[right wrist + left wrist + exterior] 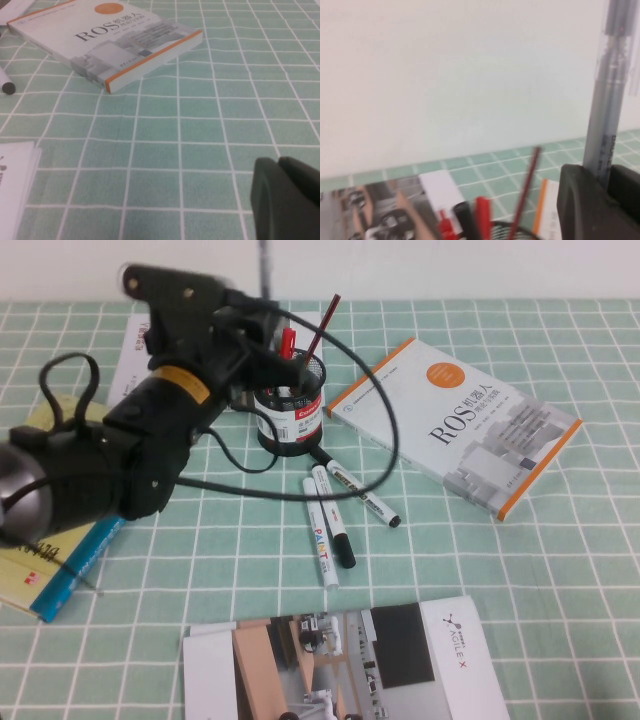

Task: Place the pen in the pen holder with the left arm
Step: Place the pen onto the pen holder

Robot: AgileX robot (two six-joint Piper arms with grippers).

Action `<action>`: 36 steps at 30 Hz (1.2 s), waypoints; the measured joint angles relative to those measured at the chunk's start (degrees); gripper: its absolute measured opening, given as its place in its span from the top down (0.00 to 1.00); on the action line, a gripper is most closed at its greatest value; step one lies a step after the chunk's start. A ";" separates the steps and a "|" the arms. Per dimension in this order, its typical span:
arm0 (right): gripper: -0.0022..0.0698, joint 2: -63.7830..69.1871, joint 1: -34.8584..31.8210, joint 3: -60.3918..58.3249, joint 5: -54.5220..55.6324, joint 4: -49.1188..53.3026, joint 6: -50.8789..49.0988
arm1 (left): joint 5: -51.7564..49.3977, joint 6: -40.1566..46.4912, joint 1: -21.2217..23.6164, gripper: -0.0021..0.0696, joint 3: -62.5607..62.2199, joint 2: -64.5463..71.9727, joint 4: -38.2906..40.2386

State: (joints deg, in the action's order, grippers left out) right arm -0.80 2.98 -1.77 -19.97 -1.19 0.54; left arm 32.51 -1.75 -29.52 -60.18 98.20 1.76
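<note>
I should let go of the slim grey pen with my left gripper next to the red pens inside the black mesh pen holder [257, 382]. The grey pen is now just above that holder.
My left gripper [258, 332] hovers just above and to the front left of the black mesh pen holder [291, 410]. It is shut on the slim grey pen [265, 262], which stands upright out of the jaws. In the left wrist view the pen [610, 85] rises between the two black fingers of the left gripper [606, 181], and the pen holder's rim [502, 231] lies below with red pens [482, 216] in it. My right gripper [281, 167] is low over the bare tablecloth with its fingers together and empty; it is out of the high view.
The ROS book [455, 420] lies right of the holder. Three white markers, two with black caps [332, 510], lie in front of it. A brochure [340, 660] is at the front edge, a yellow and blue book [55, 570] at the left, and paper [135, 355] behind the arm.
</note>
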 joint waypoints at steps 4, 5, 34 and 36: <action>1.00 0.00 0.00 0.00 0.00 0.00 0.00 | 2.33 -3.63 2.12 0.91 0.00 3.49 0.00; 1.00 0.00 0.00 0.00 0.00 0.00 0.00 | 2.42 -4.60 2.41 0.91 -0.15 4.31 0.00; 1.00 0.00 0.00 0.00 0.00 0.00 0.00 | 3.49 -8.52 2.97 0.91 -4.57 11.46 0.00; 1.00 0.00 0.00 0.00 0.00 0.00 0.00 | 4.98 -8.74 2.97 0.91 -4.57 11.46 0.00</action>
State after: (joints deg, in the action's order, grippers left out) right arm -0.80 2.98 -1.77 -19.97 -1.19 0.54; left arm 37.49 -10.49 -26.55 -64.75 109.66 1.76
